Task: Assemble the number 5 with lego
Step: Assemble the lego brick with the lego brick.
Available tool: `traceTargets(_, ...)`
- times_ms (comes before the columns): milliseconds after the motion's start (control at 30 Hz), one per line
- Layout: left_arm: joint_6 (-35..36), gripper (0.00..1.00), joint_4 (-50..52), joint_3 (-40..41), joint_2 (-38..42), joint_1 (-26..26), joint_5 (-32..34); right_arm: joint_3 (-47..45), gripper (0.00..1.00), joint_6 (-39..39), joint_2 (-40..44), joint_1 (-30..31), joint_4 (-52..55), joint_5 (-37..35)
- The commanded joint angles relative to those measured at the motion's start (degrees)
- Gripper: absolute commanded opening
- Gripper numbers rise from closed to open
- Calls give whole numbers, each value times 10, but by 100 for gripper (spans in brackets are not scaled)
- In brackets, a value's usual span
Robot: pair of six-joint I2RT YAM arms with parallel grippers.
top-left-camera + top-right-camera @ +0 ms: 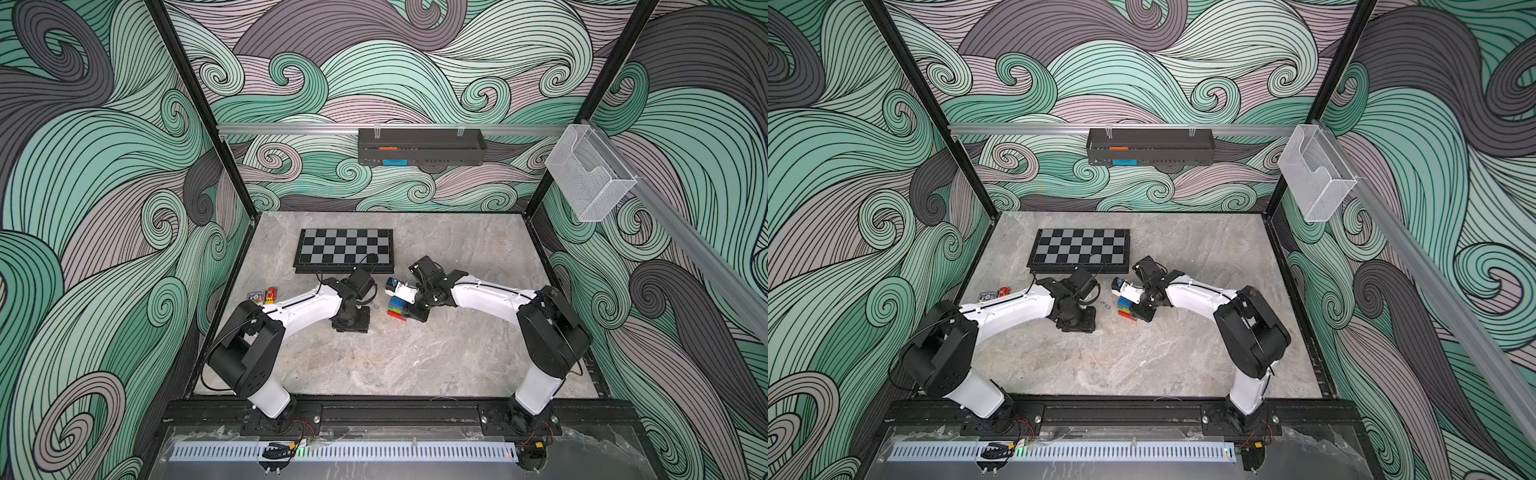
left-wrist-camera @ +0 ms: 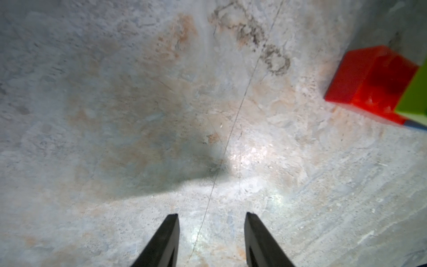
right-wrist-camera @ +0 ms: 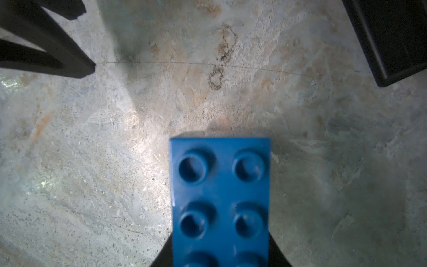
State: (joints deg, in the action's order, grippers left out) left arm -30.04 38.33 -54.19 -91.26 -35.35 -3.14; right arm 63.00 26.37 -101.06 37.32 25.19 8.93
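Note:
Next, I set the number 5, now near the table's middle, on the bare table (image 1: 404, 320) between both arms, slightly nearer the front edge, using my right gripper.
The number 5 (image 1: 397, 308) is a small stack of joined lego bricks near the table's middle, seen in both top views. From the top it runs dark blue, lime, red, and its red end is low at the table. My right gripper (image 1: 406, 309) is shut on it from the right. In the right wrist view the studded dark-blue brick (image 3: 220, 196) sits between the right gripper (image 3: 220, 249) jaws. My left gripper (image 1: 352, 323) points down at bare table just left of the stack. In the left wrist view the left gripper (image 2: 211, 217) is open and empty, with the red brick (image 2: 369, 83) and lime brick (image 2: 416, 97) at the frame's edge.
A black-and-grey checkered board (image 1: 345, 249) lies behind the grippers. A small toy car and a card (image 1: 266, 295) sit by the left wall. A black wall tray (image 1: 419, 145) holds orange and cyan pieces. A clear box (image 1: 590, 174) hangs on the right rail.

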Motion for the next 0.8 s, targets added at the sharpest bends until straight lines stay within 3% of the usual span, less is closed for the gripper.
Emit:
traceTargets(0, 2, 50, 3, 1, 13, 3, 6, -27, 20, -12, -5, 3, 76, -26)
traceTargets(333, -3, 51, -5, -2, 16, 3, -7, -39, 21, -14, 26, 17, 69, 0)
traceTargets(500, -5, 53, -28, -11, 33, 9, -49, -60, 22, -19, 42, 24, 57, 5)
traceTargets(633, -17, 56, -69, -7, 46, 36, -119, -66, 24, -20, 46, 25, 53, 6)
traceTargets(767, -25, 56, -86, -7, 51, 59, -163, -72, 31, -23, 52, 27, 48, 0)
